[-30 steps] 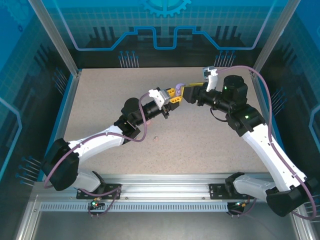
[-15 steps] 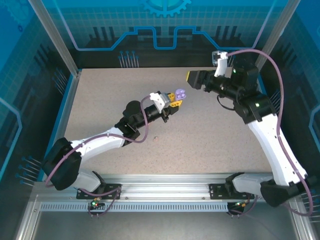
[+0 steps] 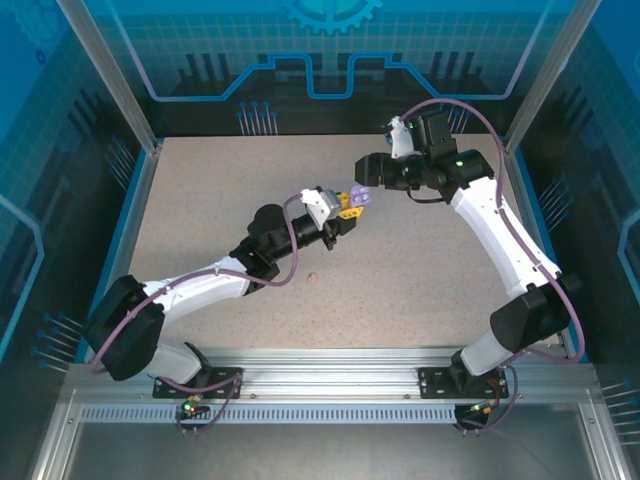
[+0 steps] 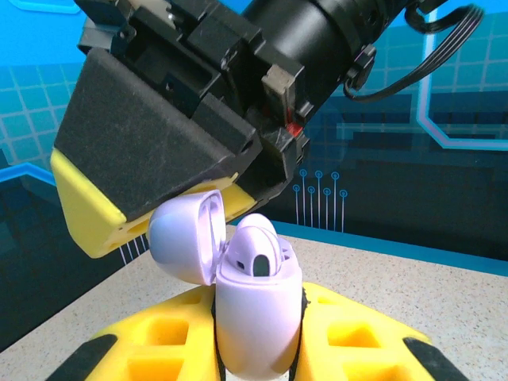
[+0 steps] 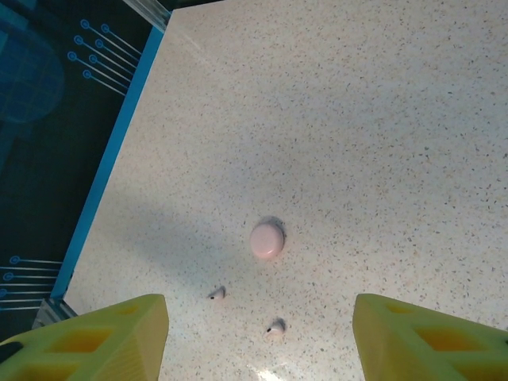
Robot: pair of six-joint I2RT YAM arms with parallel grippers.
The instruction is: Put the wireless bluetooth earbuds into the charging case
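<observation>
My left gripper is going to set the pale purple charging case free on the bare speckled table [image 3: 379, 237] between my arms, near its fingertips.
My left gripper [image 3: 352, 203] is shut on a pale purple charging case [image 3: 360, 195], held above the table. In the left wrist view the case [image 4: 255, 309] stands upright between the yellow fingers [image 4: 159, 349]. Its lid [image 4: 181, 238] is hinged open to the left, and a purple earbud [image 4: 255, 242] sits in it. My right gripper [image 3: 366, 168] hangs just behind and above the case, open with nothing in it; one of its black pads [image 4: 151, 135] looms over the lid. Between the right fingertips [image 5: 119, 337] two tiny earbuds [image 5: 218, 293] [image 5: 275, 329] lie on the table.
A closed pale pink round case [image 5: 267, 240] lies on the speckled table [image 3: 420, 270], just beyond the two loose earbuds. A tiny speck [image 3: 312, 277] lies on the table near the left forearm. Blue walls and metal posts ring the table.
The right gripper left the purple case, pulled away to the back right, then swung back close behind it. The left arm kept its hold, barely moving.
</observation>
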